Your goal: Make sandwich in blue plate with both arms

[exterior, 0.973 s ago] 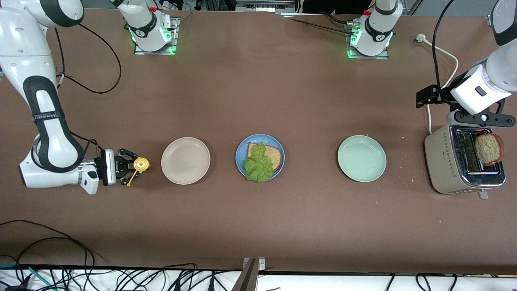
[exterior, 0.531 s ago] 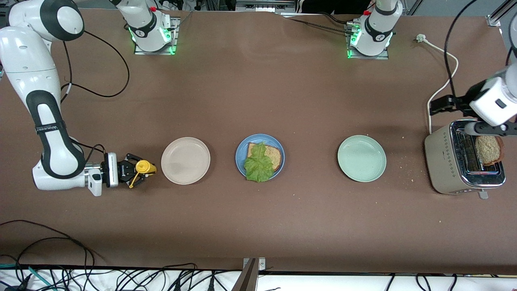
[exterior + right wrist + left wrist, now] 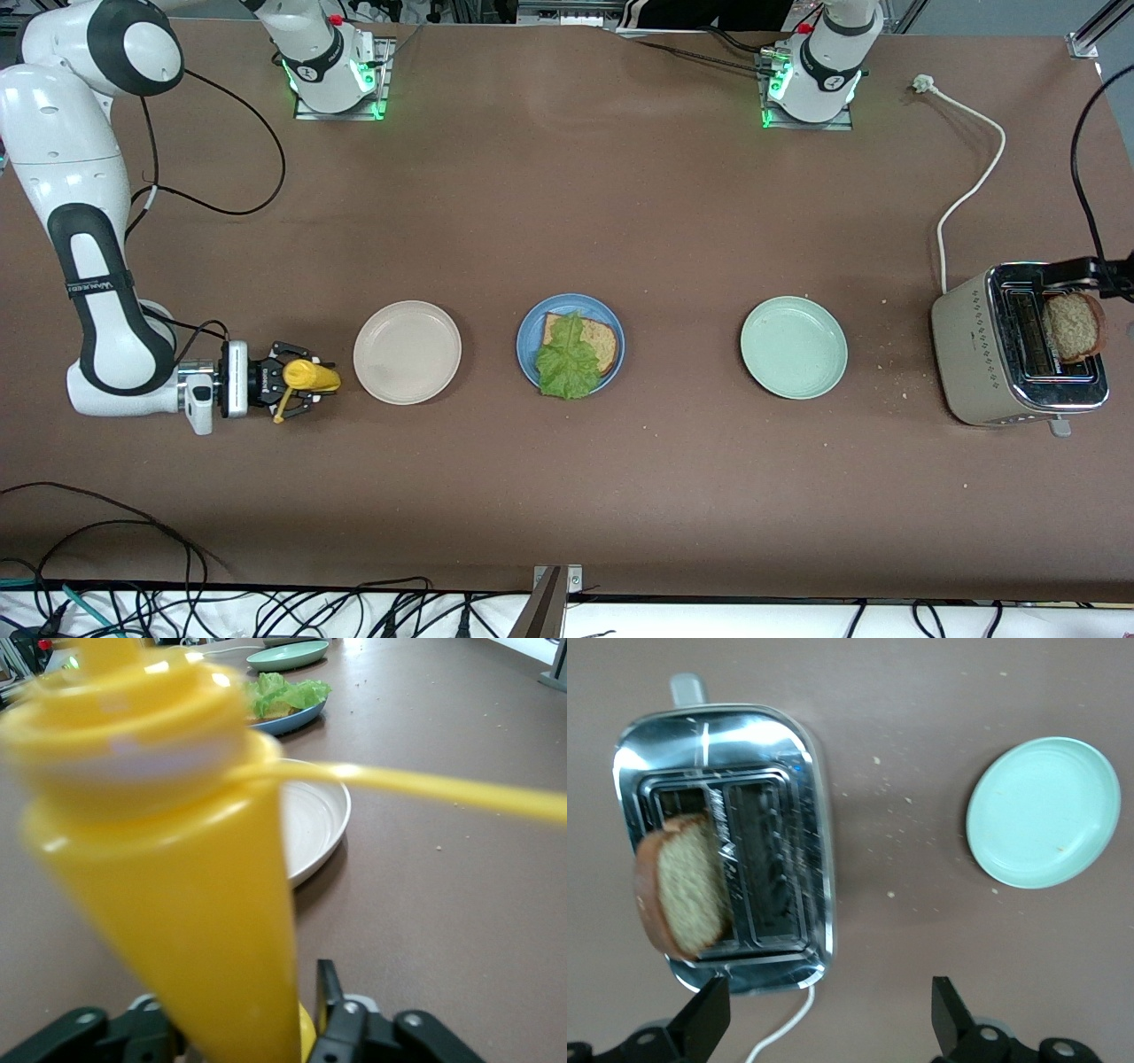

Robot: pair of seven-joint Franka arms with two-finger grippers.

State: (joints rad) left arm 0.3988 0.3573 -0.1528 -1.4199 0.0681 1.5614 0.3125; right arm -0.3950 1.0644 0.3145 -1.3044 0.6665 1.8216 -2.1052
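Next, I move my left gripper to the top crust [image 3: 1092, 318] [image 3: 650, 901] of the bread slice that stands in the toaster, and close it there.
The blue plate [image 3: 524, 341] sits mid-table with one brown bread slice [image 3: 601, 342] and a green lettuce leaf [image 3: 567, 363] on top. A second bread slice [image 3: 1070, 326] stands in the toaster [image 3: 983, 354] at the left arm's end; it also shows in the left wrist view [image 3: 687, 881]. My right gripper [image 3: 288, 383] is shut on a yellow squeeze bottle [image 3: 312, 376], tipped on its side beside the cream plate [image 3: 407, 352]. My left gripper [image 3: 828, 1028] is open and empty, high above the toaster's [image 3: 806, 815] cord end, mostly outside the front view.
A mint-green plate [image 3: 793, 347] lies empty between the blue plate and the toaster, with crumbs around it. The toaster's white cord [image 3: 970, 186] runs toward the bases. Cables hang along the table's near edge.
The right arm tipped the yellow bottle over toward the cream plate. The left arm moved right over the toaster, almost leaving the front view.
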